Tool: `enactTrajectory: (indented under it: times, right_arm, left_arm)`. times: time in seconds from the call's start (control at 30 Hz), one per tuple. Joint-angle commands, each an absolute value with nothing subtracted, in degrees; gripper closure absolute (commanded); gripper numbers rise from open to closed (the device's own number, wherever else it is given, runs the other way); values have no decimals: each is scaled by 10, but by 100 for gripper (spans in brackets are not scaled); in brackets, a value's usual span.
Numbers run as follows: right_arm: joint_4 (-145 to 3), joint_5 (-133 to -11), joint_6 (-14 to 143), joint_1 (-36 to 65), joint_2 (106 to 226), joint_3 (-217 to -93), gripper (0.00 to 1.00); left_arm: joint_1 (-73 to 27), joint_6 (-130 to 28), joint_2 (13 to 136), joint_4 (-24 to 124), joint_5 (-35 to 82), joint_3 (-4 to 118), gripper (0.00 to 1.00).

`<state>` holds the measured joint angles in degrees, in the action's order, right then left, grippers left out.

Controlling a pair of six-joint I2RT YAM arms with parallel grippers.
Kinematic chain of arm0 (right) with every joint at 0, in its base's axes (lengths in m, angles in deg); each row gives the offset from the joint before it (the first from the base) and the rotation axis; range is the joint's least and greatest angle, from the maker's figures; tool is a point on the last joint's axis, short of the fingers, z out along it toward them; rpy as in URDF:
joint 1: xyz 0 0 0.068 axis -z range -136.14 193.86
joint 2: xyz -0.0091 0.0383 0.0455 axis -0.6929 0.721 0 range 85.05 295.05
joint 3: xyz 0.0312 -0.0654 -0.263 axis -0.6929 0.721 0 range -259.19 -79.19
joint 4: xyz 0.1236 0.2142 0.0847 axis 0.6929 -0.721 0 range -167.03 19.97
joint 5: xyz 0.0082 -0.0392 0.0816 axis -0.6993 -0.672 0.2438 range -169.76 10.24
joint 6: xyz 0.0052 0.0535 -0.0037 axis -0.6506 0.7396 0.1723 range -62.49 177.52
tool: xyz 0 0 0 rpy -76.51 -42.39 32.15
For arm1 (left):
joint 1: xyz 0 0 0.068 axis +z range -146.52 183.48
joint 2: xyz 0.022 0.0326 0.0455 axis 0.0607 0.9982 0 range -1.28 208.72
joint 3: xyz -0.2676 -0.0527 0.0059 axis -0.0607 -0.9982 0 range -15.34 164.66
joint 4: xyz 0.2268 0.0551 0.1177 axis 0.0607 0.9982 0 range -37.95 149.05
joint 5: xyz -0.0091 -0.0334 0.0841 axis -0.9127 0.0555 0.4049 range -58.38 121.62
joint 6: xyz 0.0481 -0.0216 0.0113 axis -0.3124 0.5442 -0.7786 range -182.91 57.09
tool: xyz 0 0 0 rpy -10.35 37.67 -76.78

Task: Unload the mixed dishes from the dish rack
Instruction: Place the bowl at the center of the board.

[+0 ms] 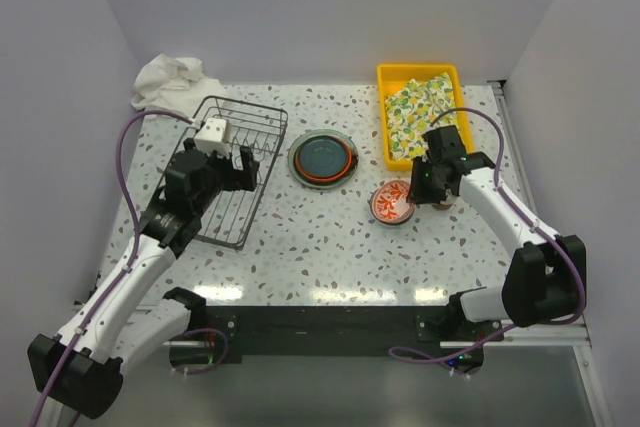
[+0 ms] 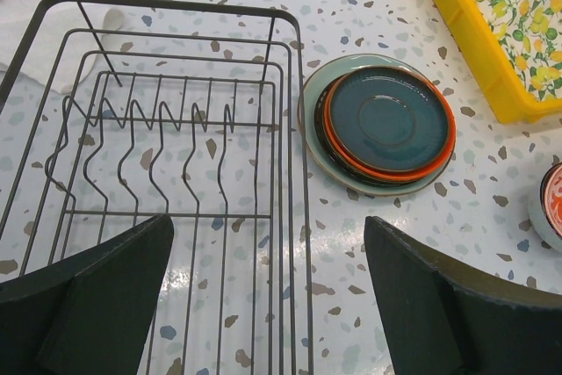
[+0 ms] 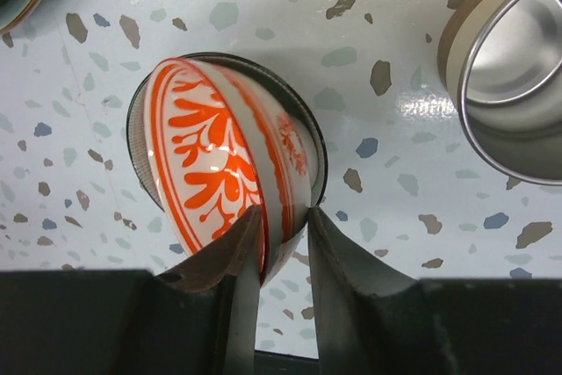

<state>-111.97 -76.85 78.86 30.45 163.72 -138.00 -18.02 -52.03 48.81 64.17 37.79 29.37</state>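
Observation:
The red-white bowl is tilted over the dark-rimmed dish, so next my right gripper closes at the bowl's rim (image 3: 257, 180) and sets the bowl level before I leave.
The dark wire dish rack (image 1: 230, 217) lies at the left and holds no dishes; in the left wrist view its rim (image 2: 176, 4) and tines are bare. My left gripper (image 1: 218, 172) hangs over it, open and empty (image 2: 268, 305). A stack of plates (image 1: 322, 159), dark teal on orange on pale green (image 2: 386, 120), sits on the table at centre. My right gripper (image 3: 283, 234) is still slightly open at the rim of the red-white patterned bowl (image 3: 211, 155), which is tilted over a dark-rimmed round dish below it. That bowl also shows in the top view (image 1: 392, 203).
A grey-brown cup (image 3: 514, 68) stands upright just right of the bowl. The yellow tray (image 1: 385, 117) with lemon-print cloth is at the back right. A crumpled white cloth (image 1: 170, 79) lies behind the rack.

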Motion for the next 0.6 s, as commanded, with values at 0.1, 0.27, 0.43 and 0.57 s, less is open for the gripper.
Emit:
enactTrajectory:
  times: [0.1,0.27,0.43,0.57]
  right_arm:
    - [-1096,-770,803,304,1612,-1359,90]
    - [-1063,-762,820,305,1611,-1326,98]
    - [-1021,-760,829,306,1609,-1299,100]
    - [-980,-748,834,305,1614,-1279,100]
  left_arm:
    - [-178,-525,473,636,375,316,5]
    - [-178,-525,471,639,375,318,5]
    - [-178,-526,468,643,375,317,5]
    - [-178,-525,465,644,375,318,5]
